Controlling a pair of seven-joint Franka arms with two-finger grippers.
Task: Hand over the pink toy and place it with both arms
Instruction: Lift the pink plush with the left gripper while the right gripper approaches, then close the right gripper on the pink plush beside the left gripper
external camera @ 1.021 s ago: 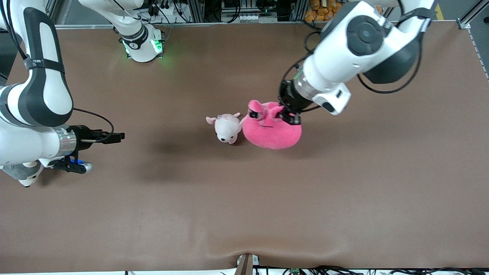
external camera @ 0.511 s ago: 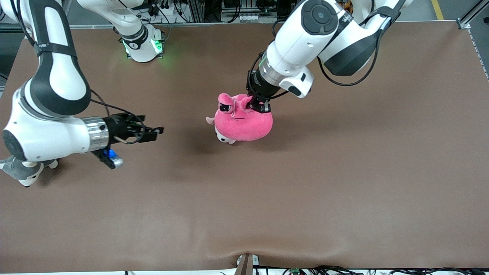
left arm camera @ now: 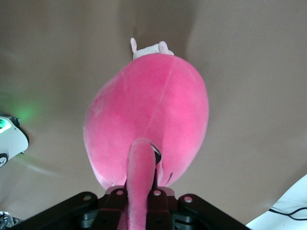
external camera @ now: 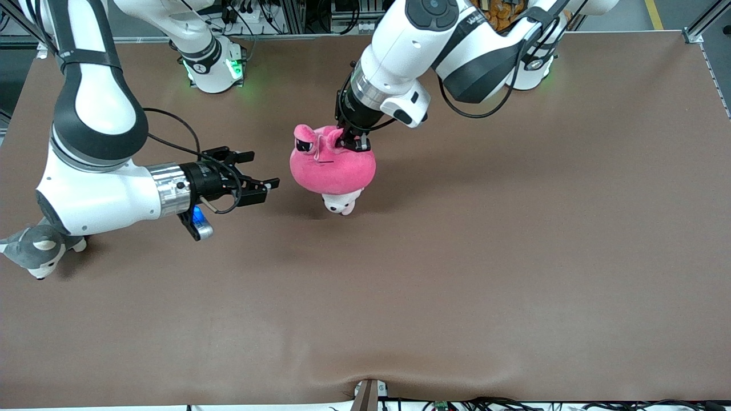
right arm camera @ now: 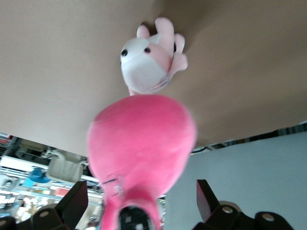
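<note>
I should close my right gripper on the pink toy's free ear [external camera: 304, 139] [right arm camera: 135, 211], the one showing a black patch, because my left gripper holds the other ear.
The pink toy [external camera: 331, 165] hangs in the air over the middle of the table, above the small pale plush. My left gripper [external camera: 349, 138] is shut on one of its ears at the top; in the left wrist view the toy [left arm camera: 148, 124] hangs from the jaws. My right gripper [external camera: 260, 171] is open, level with the toy and just beside it toward the right arm's end, not touching. In the right wrist view the toy [right arm camera: 141, 143] fills the space between the spread fingers [right arm camera: 72, 203].
A small pale pink-and-white plush [external camera: 341, 203] lies on the table under the pink toy; it also shows in the right wrist view [right arm camera: 148, 64]. A grey-and-white husky plush [external camera: 34, 248] lies at the right arm's end of the table. The brown table [external camera: 514, 257] stretches wide toward the front camera.
My left gripper has carried the pink toy level toward the right arm, over the pale plush. My right gripper has moved toward the toy, fingers still spread wide.
</note>
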